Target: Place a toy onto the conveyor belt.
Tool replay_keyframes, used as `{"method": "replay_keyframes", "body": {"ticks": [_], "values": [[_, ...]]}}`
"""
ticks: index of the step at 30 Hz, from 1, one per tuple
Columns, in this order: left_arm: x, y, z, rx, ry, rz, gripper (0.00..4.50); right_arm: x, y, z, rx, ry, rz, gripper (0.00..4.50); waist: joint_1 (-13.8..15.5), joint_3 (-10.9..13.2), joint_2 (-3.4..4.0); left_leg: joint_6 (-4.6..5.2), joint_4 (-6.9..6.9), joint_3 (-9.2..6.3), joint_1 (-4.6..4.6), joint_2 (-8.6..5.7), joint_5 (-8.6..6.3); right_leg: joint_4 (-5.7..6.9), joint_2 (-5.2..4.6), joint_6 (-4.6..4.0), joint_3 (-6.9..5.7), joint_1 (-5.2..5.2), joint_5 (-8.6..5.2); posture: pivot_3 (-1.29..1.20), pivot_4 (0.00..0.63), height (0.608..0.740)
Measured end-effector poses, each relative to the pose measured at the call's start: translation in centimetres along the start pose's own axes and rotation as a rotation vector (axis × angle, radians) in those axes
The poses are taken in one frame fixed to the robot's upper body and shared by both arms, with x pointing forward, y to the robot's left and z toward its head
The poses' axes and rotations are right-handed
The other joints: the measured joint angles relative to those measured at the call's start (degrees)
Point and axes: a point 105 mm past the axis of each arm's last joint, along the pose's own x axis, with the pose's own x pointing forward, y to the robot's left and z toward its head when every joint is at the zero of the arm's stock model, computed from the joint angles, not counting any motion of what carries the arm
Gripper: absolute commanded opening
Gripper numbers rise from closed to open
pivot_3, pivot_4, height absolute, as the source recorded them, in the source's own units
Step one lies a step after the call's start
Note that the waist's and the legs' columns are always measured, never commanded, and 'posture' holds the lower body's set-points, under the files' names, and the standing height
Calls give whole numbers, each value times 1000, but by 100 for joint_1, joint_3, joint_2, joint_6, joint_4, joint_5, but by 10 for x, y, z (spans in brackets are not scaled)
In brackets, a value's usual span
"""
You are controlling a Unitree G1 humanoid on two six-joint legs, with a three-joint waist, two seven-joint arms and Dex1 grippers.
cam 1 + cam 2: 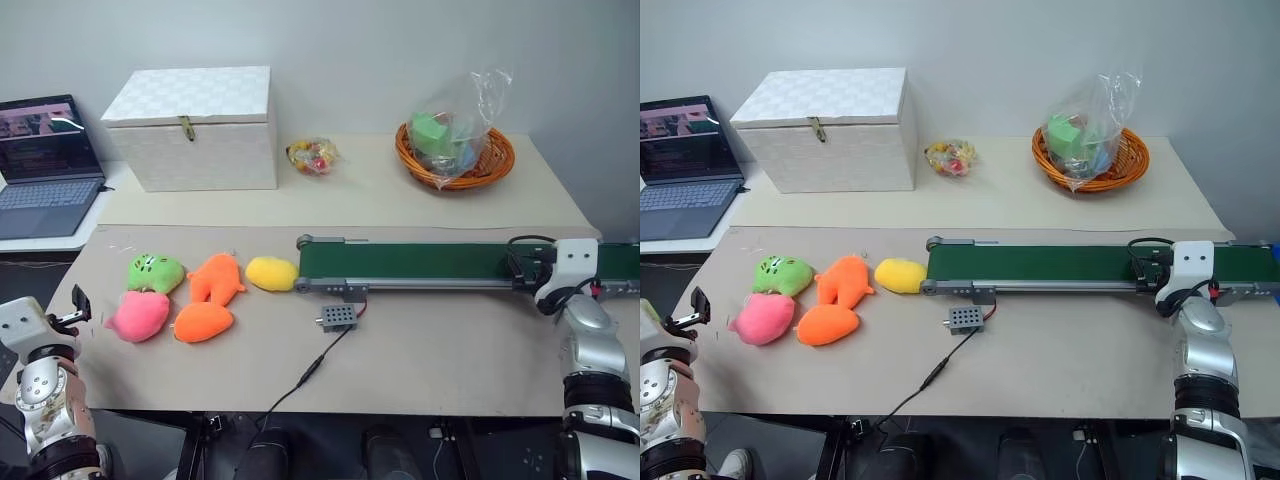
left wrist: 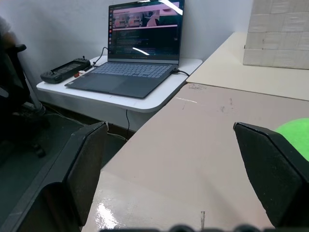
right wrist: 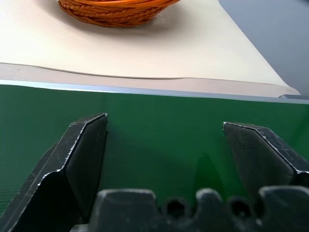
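I need to next close my left gripper on the pink plush's near side (image 1: 133, 331), opposite the green plush.
The toy (image 1: 138, 315), a bright pink plush, lies on the table near its left end, touching a green plush and an orange one. My left gripper (image 1: 78, 305) hovers just to its left, open and empty, pointing across the table edge (image 2: 169, 126). The conveyor belt (image 1: 430, 262), dark green in a grey frame, runs from the table's middle to its right edge. My right gripper (image 3: 164, 121) is open and empty, its fingers right over the belt's right end.
Beside the toy lie a green plush (image 1: 154, 271), two orange plushes (image 1: 215, 278) and a yellow one (image 1: 271, 273) against the belt's left end. A grey control box (image 1: 338, 317) with its cable sits before the belt. Behind are a white box (image 1: 195, 128), a basket (image 1: 455, 150) and a laptop (image 1: 45, 165).
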Motion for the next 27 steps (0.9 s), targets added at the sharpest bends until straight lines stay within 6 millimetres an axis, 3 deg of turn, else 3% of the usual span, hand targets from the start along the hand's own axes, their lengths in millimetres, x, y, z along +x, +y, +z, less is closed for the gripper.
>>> {"method": "replay_keyframes", "body": {"ticks": [5,8,10,12,13,15,17,19,22,27], "values": [[1,-1,-3,3,14,8,4461,0,-1,0,-11,2,-10,4500,4,0,0,0,0,0,1,0,0,2,0,0,0,0,0,0,150,740],[2,1,-7,0,28,23,4461,3,18,11,-24,-13,64,4500,-38,0,0,0,0,2,2,1,0,4,1,0,5,-3,0,0,150,740],[4,-1,-7,-4,29,21,4461,-4,56,25,26,-24,285,4500,-56,0,0,0,0,2,-4,2,0,5,1,0,5,-6,0,0,150,740],[5,-3,-5,-7,24,18,4461,-31,111,40,34,-32,628,4500,-50,0,0,2,2,-1,-8,10,-1,-1,8,2,-1,-4,-1,0,150,740],[8,-9,-4,-11,20,3,4461,-61,137,42,-3,-4,857,4500,-9,1,2,3,5,-2,-21,4,-2,-7,3,2,-3,-9,-1,0,150,740],[7,-7,-4,-6,22,7,4461,-99,159,41,-47,36,1106,4500,47,1,1,14,12,-6,-23,2,-10,-18,2,3,-10,-3,-1,0,150,740],[6,-6,-7,-5,32,9,4461,-133,169,46,-83,59,1313,4500,79,2,-2,15,19,-5,-29,-6,-10,-24,-5,11,-10,-4,4,0,150,740],[6,-8,-8,-10,38,-2,4461,-148,174,56,-125,35,1405,4500,102,0,-9,15,19,-4,-22,-4,-10,-19,-5,14,-10,-1,7,0,150,740],[5,-9,-11,-97,65,-15,4461,-156,178,68,-196,1,1460,4500,101,-1,-11,14,15,-3,-12,-1,-10,-13,-4,15,-10,2,6,0,150,740],[-19,7,-36,-551,258,-57,4461,-160,182,77,-292,-35,1466,4500,19,-1,-14,18,16,0,-19,0,-13,-16,-5,16,-14,-11,4,0,150,740]]}}
